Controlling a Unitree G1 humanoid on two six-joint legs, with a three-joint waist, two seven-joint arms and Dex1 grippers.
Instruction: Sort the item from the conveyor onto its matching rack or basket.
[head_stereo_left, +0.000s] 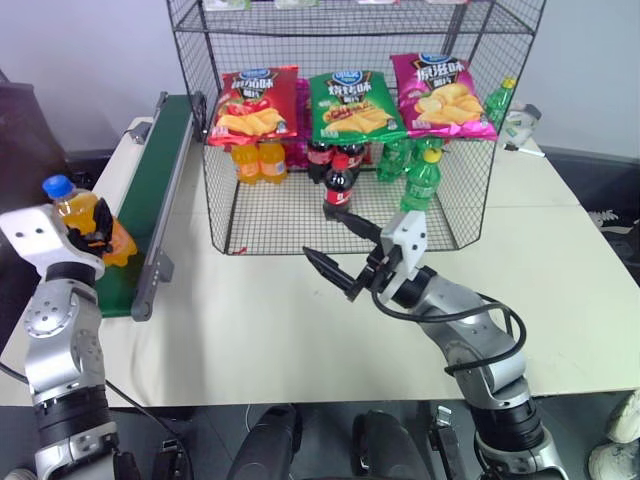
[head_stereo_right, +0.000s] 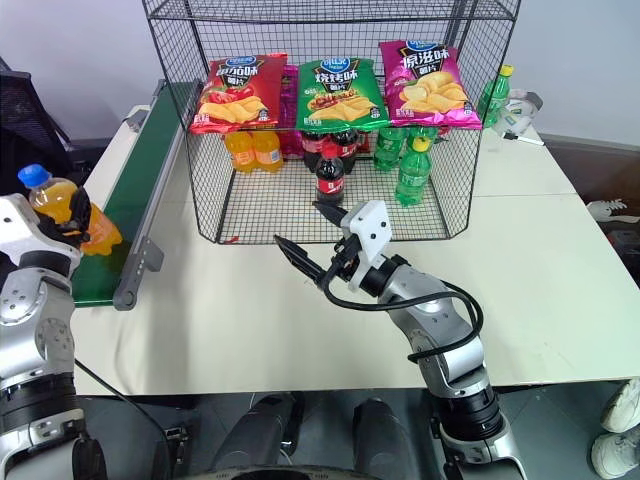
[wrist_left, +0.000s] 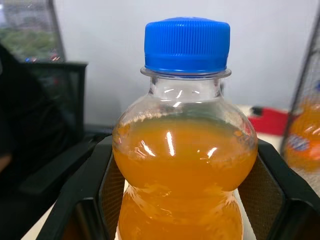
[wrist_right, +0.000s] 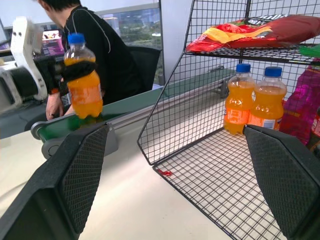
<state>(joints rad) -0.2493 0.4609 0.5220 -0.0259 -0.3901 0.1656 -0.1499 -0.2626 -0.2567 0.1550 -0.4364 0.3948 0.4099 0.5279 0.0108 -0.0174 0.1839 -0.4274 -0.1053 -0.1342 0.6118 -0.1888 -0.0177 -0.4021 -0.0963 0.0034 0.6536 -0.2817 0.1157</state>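
Next, my left gripper releases the orange soda bottle on the bottom of the rack, in front of the orange bottles (head_stereo_left: 271, 235).
The item, an orange soda bottle (head_stereo_left: 88, 218) with a blue cap, leans a little over the near end of the conveyor (head_stereo_left: 158, 170). My left gripper (head_stereo_left: 92, 238) is shut on it, with black fingers (wrist_left: 82, 197) pressing both sides of its body (wrist_left: 185, 170). In the right wrist view the bottle (wrist_right: 84, 86) has its base close to the belt; contact cannot be told. The black wire rack (head_stereo_left: 290, 222) stands to the conveyor's right. My right gripper (head_stereo_left: 322, 234) hovers open and empty over the table in front of the rack's open side.
On the rack floor stand two orange bottles (head_stereo_left: 258, 160), cola bottles (head_stereo_left: 340, 182) and green bottles (head_stereo_left: 420, 180). Three chip bags (head_stereo_left: 352, 105) lie on the tier above. A person (wrist_right: 95, 37) is behind the conveyor. Bare table (head_stereo_left: 250, 320) lies between conveyor and rack front.
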